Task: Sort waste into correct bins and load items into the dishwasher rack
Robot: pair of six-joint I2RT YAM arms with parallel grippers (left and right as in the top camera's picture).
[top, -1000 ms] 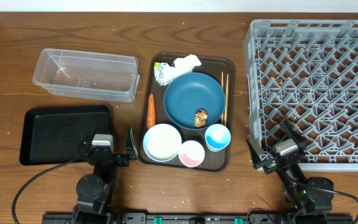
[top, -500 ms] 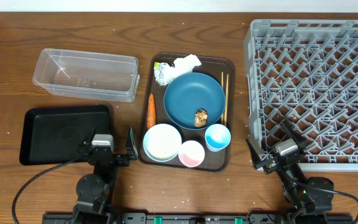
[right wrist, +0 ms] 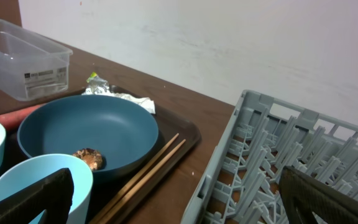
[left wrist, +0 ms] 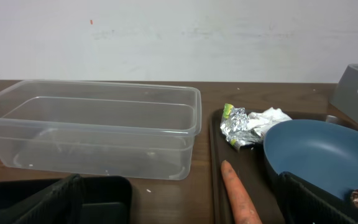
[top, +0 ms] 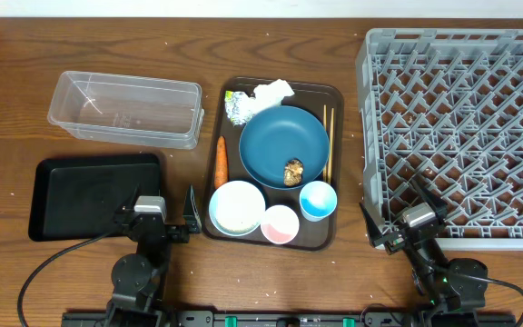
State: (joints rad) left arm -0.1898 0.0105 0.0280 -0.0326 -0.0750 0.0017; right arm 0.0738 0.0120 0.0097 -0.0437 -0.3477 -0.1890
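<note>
My left gripper should move to the pink cup next, and there it should close on the cup's rim (top: 263,228) next to the white bowl.
On the brown serving tray (top: 338,100) lie the white tissue (top: 273,91), foil wrapper (top: 237,109), carrot (top: 221,161), dark blue bowl (top: 275,136) holding the brown food lump (top: 293,171), white bowl (top: 237,207), pink cup (top: 280,224), light blue cup (top: 318,200) and chopsticks (top: 329,141). I cannot make out loose rice. My left gripper (top: 162,216) is open and empty between the black tray (top: 93,195) and the serving tray. My right gripper (top: 398,213) is open and empty at the rack's (top: 461,127) near left corner.
The clear tub (top: 125,109) stands empty behind the black tray; it also shows in the left wrist view (left wrist: 92,127). The right wrist view shows the chopsticks (right wrist: 145,174) between the blue bowl (right wrist: 86,134) and the rack (right wrist: 260,162).
</note>
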